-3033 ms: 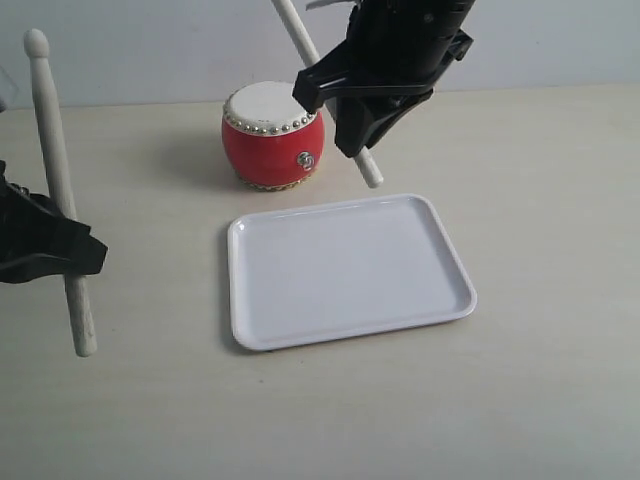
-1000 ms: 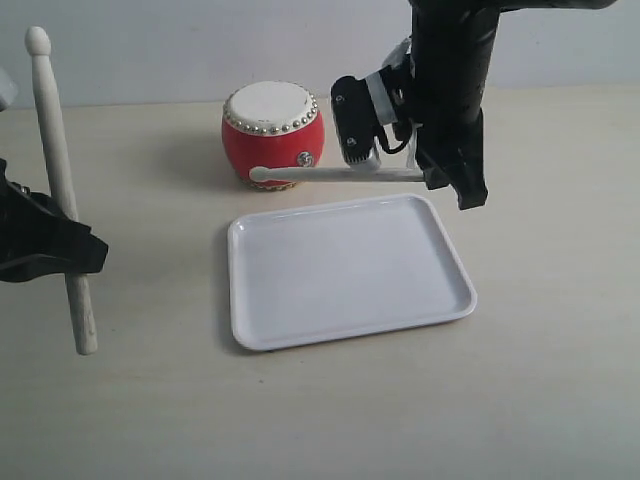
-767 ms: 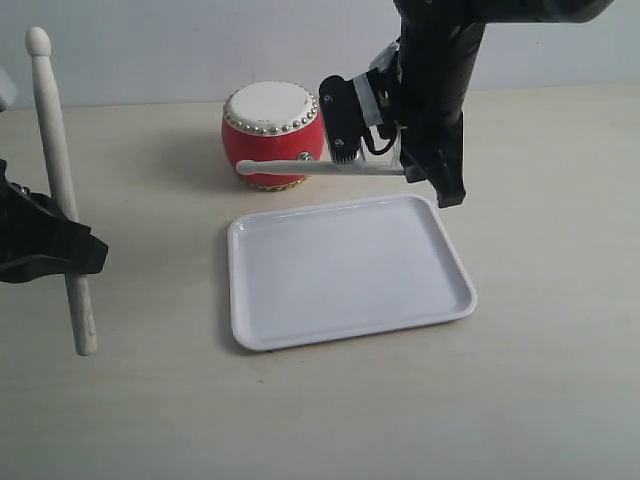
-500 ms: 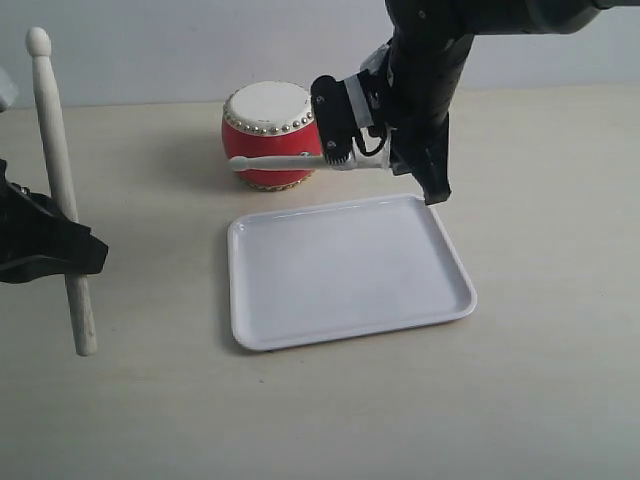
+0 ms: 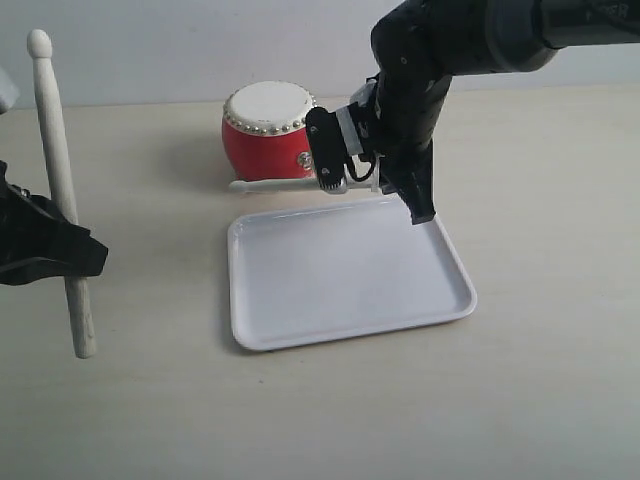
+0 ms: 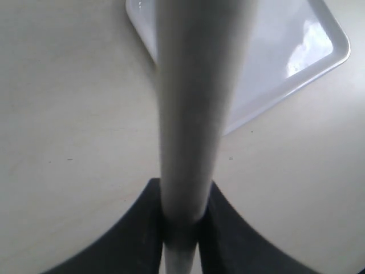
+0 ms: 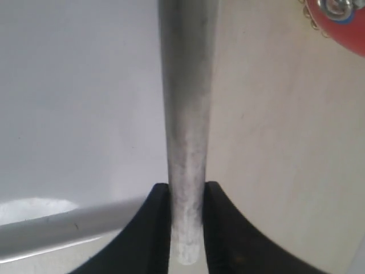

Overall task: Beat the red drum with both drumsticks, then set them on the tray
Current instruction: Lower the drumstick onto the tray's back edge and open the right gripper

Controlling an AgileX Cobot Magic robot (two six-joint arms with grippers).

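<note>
My right gripper is going to put the drumstick down inside the white tray (image 5: 330,219), close along the tray's far rim. The drumstick now lies low in front of the drum's base.
The red drum (image 5: 268,145) (image 7: 345,31) stands behind the white tray (image 5: 350,280) (image 6: 299,48) (image 7: 68,103). My right gripper (image 5: 395,190) (image 7: 186,228) is shut on one drumstick (image 5: 275,185) (image 7: 187,114), which lies level and low along the tray's far rim, in front of the drum's base, tip pointing left. My left gripper (image 5: 68,250) (image 6: 182,225) is shut on the other drumstick (image 5: 55,170) (image 6: 191,108) and holds it nearly upright, well left of the tray, rounded tip up.
The pale tabletop (image 5: 540,380) runs around the tray on all sides. A plain light wall (image 5: 150,50) rises behind the drum. The right arm's dark links (image 5: 450,50) hang over the tray's far right corner.
My right gripper has come down and swung its drumstick from a steep slant to level, just above the tray's far rim. The left arm and its stick have not moved.
</note>
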